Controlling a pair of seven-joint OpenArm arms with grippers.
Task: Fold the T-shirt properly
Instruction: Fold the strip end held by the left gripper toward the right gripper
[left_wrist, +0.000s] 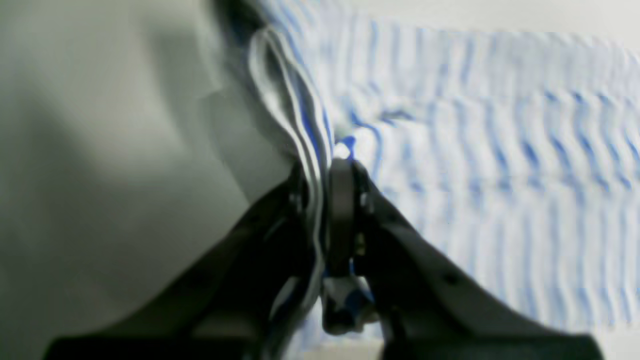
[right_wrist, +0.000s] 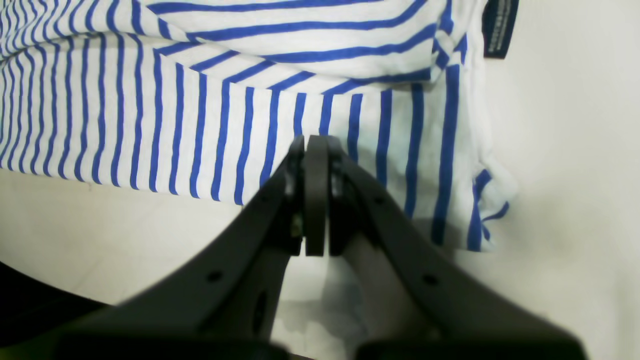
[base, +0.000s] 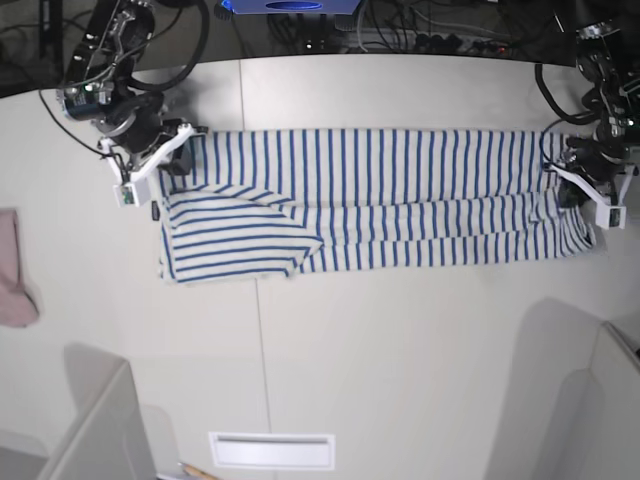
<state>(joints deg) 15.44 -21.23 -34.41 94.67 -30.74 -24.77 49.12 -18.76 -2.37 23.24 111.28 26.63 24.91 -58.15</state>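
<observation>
Next, my left gripper lets go of the T-shirt's bunched end on the T-shirt's middle (base: 346, 204), close to the tip of the folded sleeve part.
The T-shirt (base: 380, 200), white with thin blue stripes, lies across the table as a long band, with a sleeve part folded over at its left end. In the base view my left gripper (base: 582, 188) is at the band's right end. Its wrist view shows the left gripper (left_wrist: 325, 170) shut on a bunched fold of the T-shirt (left_wrist: 500, 165), and that picture is blurred. My right gripper (base: 165, 160) is at the band's left end. In its wrist view the right gripper (right_wrist: 315, 145) is shut over the T-shirt (right_wrist: 200, 125), no cloth visible between the pads. A dark neck label (right_wrist: 500, 30) shows nearby.
A pink cloth (base: 12, 270) lies at the table's left edge. Grey box shapes stand at the front left (base: 100, 420) and front right (base: 570, 390). A white slot plate (base: 270, 450) is at the front. Cables run along the far edge (base: 400, 40).
</observation>
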